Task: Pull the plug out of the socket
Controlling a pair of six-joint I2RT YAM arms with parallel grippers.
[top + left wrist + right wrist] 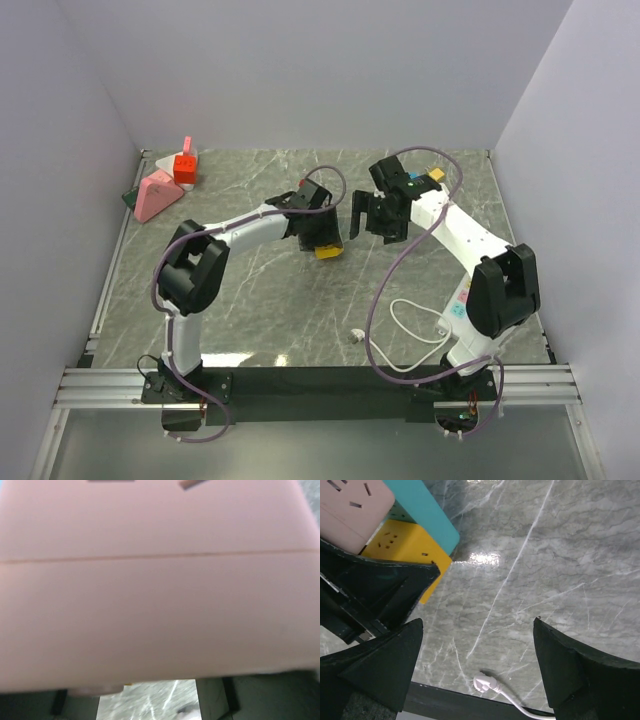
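Note:
The robot's left gripper will release the socket on the marble [319, 240] past the white plug, next to the open right gripper. The socket is held above the table's middle.
The socket [400, 542] is a block with pink, teal and yellow faces. My left gripper [322, 238] is shut on it and holds it above the middle of the table. Its pink face [160, 580] fills the left wrist view. The white plug [485, 684] lies loose on the marble, apart from the socket, with its cable running off to the right. In the top view the plug [356, 336] is near the front edge. My right gripper [477, 665] hangs open just right of the socket, with nothing between its fingers [580, 670].
The plug's white cable [415, 325] loops on the table by the right arm's base. A pink wedge [155, 192] and a red block [185, 166] stand at the back left corner. Grey walls close in three sides.

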